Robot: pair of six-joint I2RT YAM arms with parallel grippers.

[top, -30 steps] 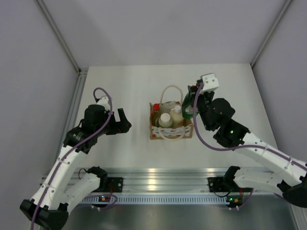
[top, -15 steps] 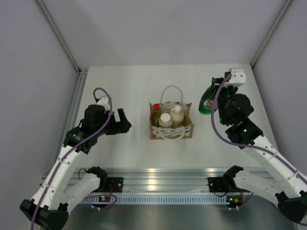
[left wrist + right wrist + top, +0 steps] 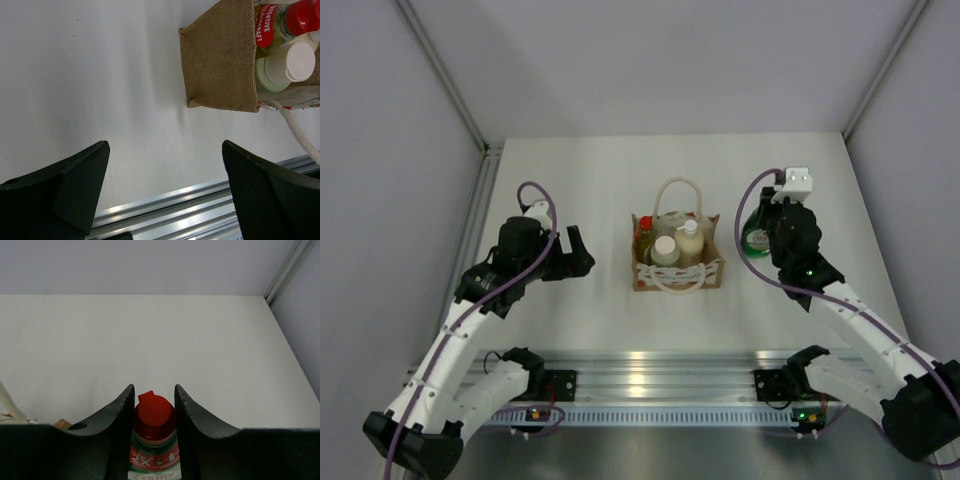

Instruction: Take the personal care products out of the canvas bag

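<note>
Next, I move my left gripper to the yellow bottle in the canvas bag and close it on its red cap (image 3: 646, 223) (image 3: 303, 17).
The canvas bag (image 3: 677, 272) stands at the table's middle; it also shows in the left wrist view (image 3: 220, 70). In it are the yellow bottle with red cap (image 3: 644, 227), the pale grey-green cylinder (image 3: 664, 250) and the cream bottle with white cap (image 3: 689, 235). My right gripper (image 3: 757, 222) is shut on the dark green bottle (image 3: 756, 238), to the right of the bag; its red cap (image 3: 154, 411) sits between the fingers. My left gripper (image 3: 576, 255) is open and empty, left of the bag.
An aluminium rail (image 3: 650, 365) runs along the table's near edge. Grey walls close the left, back and right sides. One of the bag's rope handles (image 3: 677, 187) loops toward the back, the other out over the near side.
My right gripper has carried the dark green bottle out of the bag to the right, then slightly down and toward the near side. The left arm has barely moved.
</note>
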